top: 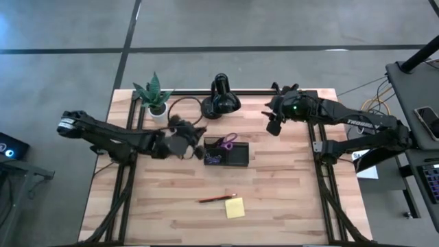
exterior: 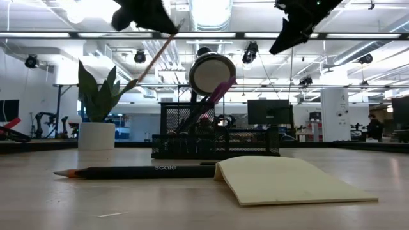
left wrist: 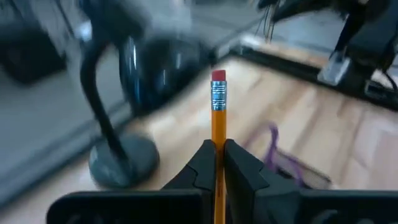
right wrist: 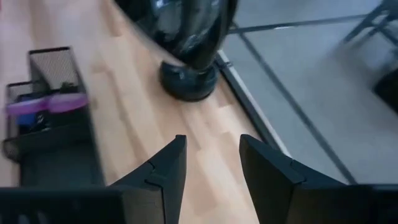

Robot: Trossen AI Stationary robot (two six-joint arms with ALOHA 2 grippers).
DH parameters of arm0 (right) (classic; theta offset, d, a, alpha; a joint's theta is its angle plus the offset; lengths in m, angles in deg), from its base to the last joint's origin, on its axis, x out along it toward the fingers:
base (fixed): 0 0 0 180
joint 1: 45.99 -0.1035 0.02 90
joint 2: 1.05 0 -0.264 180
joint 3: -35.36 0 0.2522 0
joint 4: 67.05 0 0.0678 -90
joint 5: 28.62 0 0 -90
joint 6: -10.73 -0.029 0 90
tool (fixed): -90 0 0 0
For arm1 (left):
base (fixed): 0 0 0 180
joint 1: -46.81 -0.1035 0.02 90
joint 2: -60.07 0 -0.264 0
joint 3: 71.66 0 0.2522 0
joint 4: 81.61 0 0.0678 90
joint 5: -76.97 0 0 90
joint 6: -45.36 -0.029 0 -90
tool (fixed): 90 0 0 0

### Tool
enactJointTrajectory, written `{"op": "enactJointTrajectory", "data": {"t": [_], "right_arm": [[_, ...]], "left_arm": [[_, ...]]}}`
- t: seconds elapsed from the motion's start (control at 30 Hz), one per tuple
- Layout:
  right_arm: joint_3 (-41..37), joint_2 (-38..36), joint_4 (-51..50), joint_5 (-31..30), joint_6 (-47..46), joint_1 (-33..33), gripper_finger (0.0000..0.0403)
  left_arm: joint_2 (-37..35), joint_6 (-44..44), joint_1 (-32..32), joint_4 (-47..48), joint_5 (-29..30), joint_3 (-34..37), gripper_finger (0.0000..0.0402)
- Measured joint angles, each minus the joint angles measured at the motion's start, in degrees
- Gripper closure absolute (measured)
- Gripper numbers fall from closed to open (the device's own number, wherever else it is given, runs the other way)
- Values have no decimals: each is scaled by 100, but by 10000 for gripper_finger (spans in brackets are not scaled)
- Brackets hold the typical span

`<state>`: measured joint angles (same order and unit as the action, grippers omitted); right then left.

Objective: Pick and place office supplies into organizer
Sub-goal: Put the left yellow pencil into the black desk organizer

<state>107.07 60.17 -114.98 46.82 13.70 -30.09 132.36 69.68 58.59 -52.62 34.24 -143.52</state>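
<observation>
My left gripper should set the orange pencil down in the organizer's rear compartment (top: 215,143), beside the scissors that have the purple handles.
My left gripper (left wrist: 218,152) is shut on an orange pencil (left wrist: 218,118) and hangs high above the table, left of the black mesh organizer (top: 233,156). In the low view the left gripper (exterior: 144,13) is at the top, with the pencil (exterior: 153,57) slanting below it. Purple-handled scissors (top: 228,140) stand in the organizer. A second pencil (top: 218,198) and a yellow sticky-note pad (top: 234,208) lie flat on the table nearer the front. My right gripper (right wrist: 209,163) is open and holds nothing, raised near the lamp (top: 221,99) at the back. My left gripper pinches the pencil's shaft (left wrist: 218,138) between its two fingers, a short way below the metal band and pink eraser (left wrist: 218,78). The eraser end sticks out past the fingertips. The pencil is lifted clear of the table and slants in the low view.
A potted plant (top: 154,96) and the black lamp stand along the far edge, with the lamp's round base (right wrist: 189,78) just ahead of my right gripper. Bare wood lies at the front left and right of the table (top: 288,206).
</observation>
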Motion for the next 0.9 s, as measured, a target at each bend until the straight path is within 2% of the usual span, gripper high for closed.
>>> {"op": "enactJointTrajectory", "data": {"t": [0.07,0.17,0.27,0.37,0.73,0.83,0.9], "right_arm": [[92,-14,-37,-142,0,0,266],[194,-13,-79,-215,-4,-1,270],[249,-12,-104,-215,-144,-2,274],[257,-12,-191,-216,-299,0,277],[159,-3,-247,-215,-141,0,280],[128,-3,-238,-215,-47,0,280],[106,-3,-250,-215,31,0,282]], "left_arm": [[-1,-721,-213,-497,-72,41,401],[123,-1390,-552,-1240,-505,38,401],[387,-1602,-753,-1779,-940,43,401],[696,-1738,-796,-2054,-1137,45,401],[1839,-1735,-805,-3019,-1101,96,401],[1978,-1449,-803,-3120,-1056,289,401],[2009,-1158,-772,-3178,-823,460,401]]}}
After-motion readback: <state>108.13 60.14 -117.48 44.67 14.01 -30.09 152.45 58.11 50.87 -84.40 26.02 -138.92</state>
